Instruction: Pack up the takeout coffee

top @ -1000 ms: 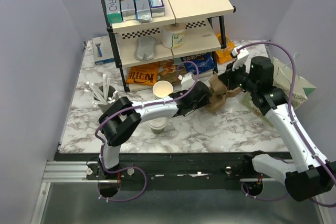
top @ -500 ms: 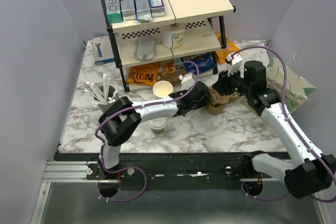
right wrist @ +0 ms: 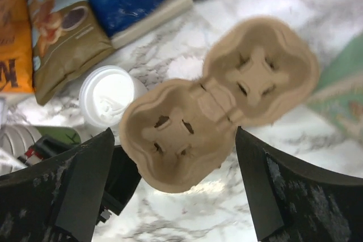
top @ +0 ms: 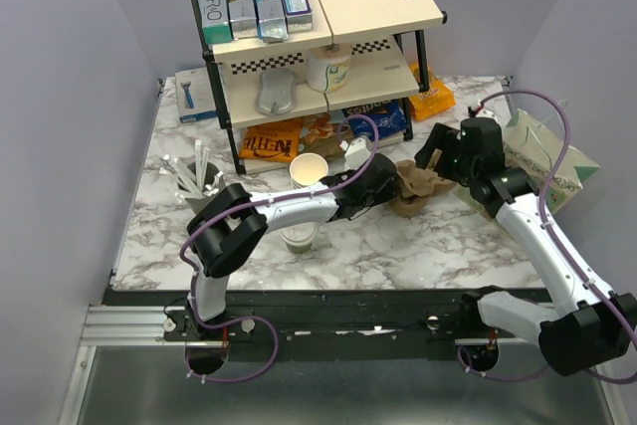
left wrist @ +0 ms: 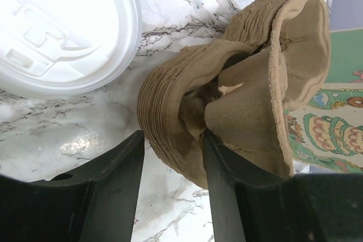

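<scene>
My right gripper will grab the near edge (top: 428,195) (right wrist: 234,127) between the pockets of the brown cup carrier, because the carrier's top layer needs to be pulled off.
The takeout coffee shows only as its round white lid (left wrist: 62,21) (right wrist: 108,97), standing on the marble just left of the brown cup carrier (top: 423,188) (left wrist: 249,83) (right wrist: 227,100). In the top view my left wrist hides it. My left gripper (top: 391,186) (left wrist: 173,134) is shut on the carrier's near wall, one finger inside a pocket and one outside. The carrier tilts, and its edge shows several nested layers. My right gripper (top: 439,158) (right wrist: 174,130) hovers over the carrier with its fingers spread wide, touching nothing.
A green printed paper bag (top: 552,161) (right wrist: 340,83) lies at the right. Snack bags (top: 271,138) (right wrist: 62,32) sit under the shelf rack (top: 299,47). An open lidless cup (top: 309,168) stands behind my left forearm, another cup (top: 299,238) under it, a holder of stirrers (top: 194,181) at the left.
My right gripper went from shut on the carrier's far edge to wide open, let it go and drew back a little. The left gripper stayed as it was.
</scene>
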Robot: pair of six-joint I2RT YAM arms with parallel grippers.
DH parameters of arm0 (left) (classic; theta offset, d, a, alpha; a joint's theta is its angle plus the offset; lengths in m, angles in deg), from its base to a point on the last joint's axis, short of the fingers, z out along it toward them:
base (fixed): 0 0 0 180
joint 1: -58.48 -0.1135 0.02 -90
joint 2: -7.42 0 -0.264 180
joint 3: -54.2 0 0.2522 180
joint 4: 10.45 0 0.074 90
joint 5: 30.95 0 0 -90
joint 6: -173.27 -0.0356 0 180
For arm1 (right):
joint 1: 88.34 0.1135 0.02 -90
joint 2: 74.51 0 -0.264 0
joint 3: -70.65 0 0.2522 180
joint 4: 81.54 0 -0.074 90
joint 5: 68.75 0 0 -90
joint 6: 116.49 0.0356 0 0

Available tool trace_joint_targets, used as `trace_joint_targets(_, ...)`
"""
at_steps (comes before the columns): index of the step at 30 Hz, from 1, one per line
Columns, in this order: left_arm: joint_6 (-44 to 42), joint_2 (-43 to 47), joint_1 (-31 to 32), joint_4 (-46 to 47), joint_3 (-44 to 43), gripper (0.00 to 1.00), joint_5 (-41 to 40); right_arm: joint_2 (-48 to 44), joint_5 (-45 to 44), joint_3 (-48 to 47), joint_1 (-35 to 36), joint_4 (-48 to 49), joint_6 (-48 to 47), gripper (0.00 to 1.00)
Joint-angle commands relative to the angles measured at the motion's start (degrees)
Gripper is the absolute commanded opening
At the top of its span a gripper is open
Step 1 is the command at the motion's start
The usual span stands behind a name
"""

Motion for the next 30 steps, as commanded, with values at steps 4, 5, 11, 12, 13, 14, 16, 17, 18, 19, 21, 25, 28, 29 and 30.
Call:
trace_joint_targets(4, -1.0, -0.3, 0.0, 2.2, 0.0, 0.55, 1.7, -2.1, -11.8, 7.8, -0.8, -1.1, 24.1, 0.95)
trace_joint_targets(5, -1.0, -0.5, 0.0, 2.4, 0.0, 0.55, 1.9, -2.3, -12.4, 8.8, -1.5, -0.9, 26.4, 0.95)
trace_joint_targets(11, -0.9, -0.3, 0.0, 3.2, 0.3, 0.54, 2.4, -1.9, -8.0, 13.0, -5.4, 5.0, 28.0, 0.90)
trace_joint_targets(12, -0.9, -0.2, 0.0, 3.4, 0.4, 0.54, 2.4, -1.9, -8.0, 13.5, -5.8, 6.3, 28.1, 0.89)
trace_joint_targets(13, -0.9, -0.2, 0.0, 3.5, 0.5, 0.54, 2.5, -1.7, -7.7, 13.6, -5.9, 7.1, 28.0, 0.89)
trace_joint_targets(14, -0.9, 0.0, 0.0, 3.7, 0.5, 0.54, 2.4, -1.5, -7.5, 14.0, -6.0, 8.2, 27.5, 0.88)
trace_joint_targets(16, -1.0, -0.2, 0.0, 4.0, 0.3, 0.54, 2.6, -1.0, -7.1, 14.0, -6.2, 9.5, 27.6, 0.88)
trace_joint_targets(17, -0.9, -0.3, 0.0, 4.0, 0.2, 0.54, 2.8, -0.1, -7.2, 14.1, -6.1, 10.1, 27.8, 0.87)
trace_joint_targets(18, -0.9, -0.3, -0.1, 3.9, 0.1, 0.54, 2.9, 0.4, -7.4, 14.1, -6.2, 10.5, 28.2, 0.87)
trace_joint_targets(19, -0.8, -0.3, 0.0, 3.9, 0.1, 0.54, 3.0, 1.0, -7.6, 14.1, -6.3, 10.8, 28.4, 0.86)
trace_joint_targets(21, -0.7, -0.3, 0.0, 3.9, 0.3, 0.54, 3.1, 1.8, -7.5, 14.1, -6.3, 11.7, 29.5, 0.85)
trace_joint_targets(25, -0.6, 0.0, 0.0, 4.0, 0.3, 0.54, 2.9, 2.1, -6.9, 14.2, -6.4, 12.1, 30.0, 0.83)
trace_joint_targets(28, -0.7, 0.0, 0.0, 4.0, 0.1, 0.54, 3.0, 1.4, -8.7, 16.1, -6.4, 12.4, 30.8, 0.82)
trace_joint_targets(29, -0.7, 0.0, 0.0, 4.2, 0.1, 0.54, 3.1, 1.5, -9.0, 16.4, -6.4, 12.4, 30.9, 0.82)
trace_joint_targets(30, -0.7, 0.0, 0.0, 4.1, 0.1, 0.54, 3.0, 1.6, -9.2, 16.8, -6.5, 12.3, 30.9, 0.82)
